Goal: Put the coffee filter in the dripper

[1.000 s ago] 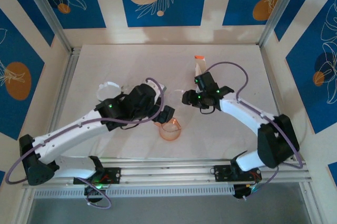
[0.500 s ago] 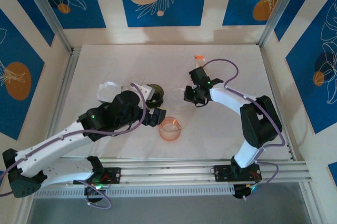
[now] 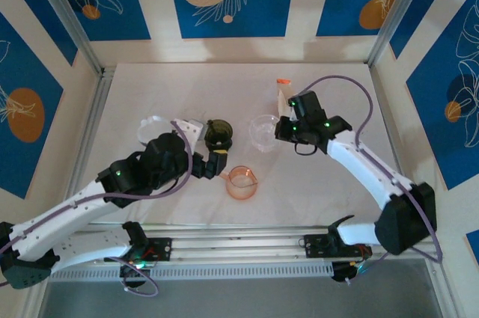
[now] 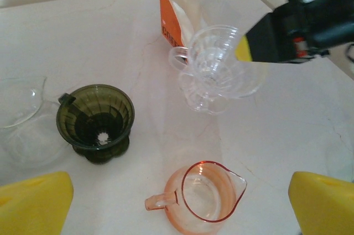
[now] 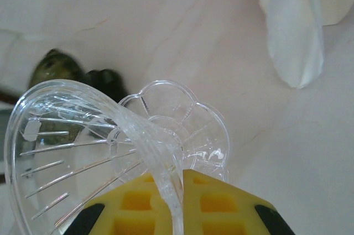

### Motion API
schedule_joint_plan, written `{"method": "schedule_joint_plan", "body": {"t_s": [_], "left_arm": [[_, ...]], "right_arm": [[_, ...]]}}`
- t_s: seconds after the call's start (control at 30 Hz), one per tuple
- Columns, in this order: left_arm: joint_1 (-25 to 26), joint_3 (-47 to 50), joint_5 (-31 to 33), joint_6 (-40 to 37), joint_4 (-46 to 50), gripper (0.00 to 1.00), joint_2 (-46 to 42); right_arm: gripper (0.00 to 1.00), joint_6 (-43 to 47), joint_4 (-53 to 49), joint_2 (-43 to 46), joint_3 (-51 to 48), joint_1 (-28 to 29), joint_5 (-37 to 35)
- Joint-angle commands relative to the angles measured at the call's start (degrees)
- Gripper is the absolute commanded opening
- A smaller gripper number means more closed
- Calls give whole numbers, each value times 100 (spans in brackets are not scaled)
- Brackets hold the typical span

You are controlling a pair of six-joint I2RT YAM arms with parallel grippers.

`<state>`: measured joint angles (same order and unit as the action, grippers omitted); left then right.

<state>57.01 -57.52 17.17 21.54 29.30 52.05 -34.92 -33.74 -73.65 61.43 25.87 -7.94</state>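
My right gripper needs to set the clear plastic dripper down on the opening of the pink glass pitcher (image 3: 242, 173). The dripper is now held in the air above the table, not yet over the pitcher.
A clear plastic dripper (image 3: 263, 132) (image 4: 213, 69) is held in the air above mid-table, its scalloped base (image 5: 182, 130) seen through the cup. My right gripper (image 3: 283, 129) (image 5: 180, 191) is shut on its rim, the yellow pads (image 5: 232, 202) pinching the wall. Just behind it lies the pack of white coffee filters (image 3: 282, 96) (image 4: 178, 16) (image 5: 296, 25), orange at the top. My left gripper (image 3: 215, 162) (image 4: 177, 213) hangs open above the table with nothing between its fingers (image 4: 33, 204).
A dark green dripper (image 3: 219, 132) (image 4: 97, 121) stands upright left of the clear one. A pink glass pitcher (image 3: 242, 182) (image 4: 210, 191) sits nearer, under my left gripper. A clear glass vessel (image 4: 22, 119) lies at the far left.
My left arm has drawn back to the left and nearer, uncovering the green dripper. My right gripper has shifted right, and the clear dripper now shows in its grip.
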Motion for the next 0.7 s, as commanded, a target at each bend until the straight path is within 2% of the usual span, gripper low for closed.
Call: {"method": "schedule_joint_plan", "body": {"t_s": [0.0, 0.23, 0.33, 0.67], "left_arm": [[-24, 24, 267, -209, -103, 100, -161], [-25, 5, 445, -308, -102, 100, -226], [-24, 3, 438, -307, -79, 100, -222], [-26, 70, 445, -262, -64, 100, -222]], "right_arm": [[0, 349, -703, 288, 247, 304, 777], [0, 254, -1238, 44, 540, 1292, 1291], [0, 230, -1303, -138, 581, 1535, 1178], [0, 220, -1137, -418, 485, 1641, 970]]}}
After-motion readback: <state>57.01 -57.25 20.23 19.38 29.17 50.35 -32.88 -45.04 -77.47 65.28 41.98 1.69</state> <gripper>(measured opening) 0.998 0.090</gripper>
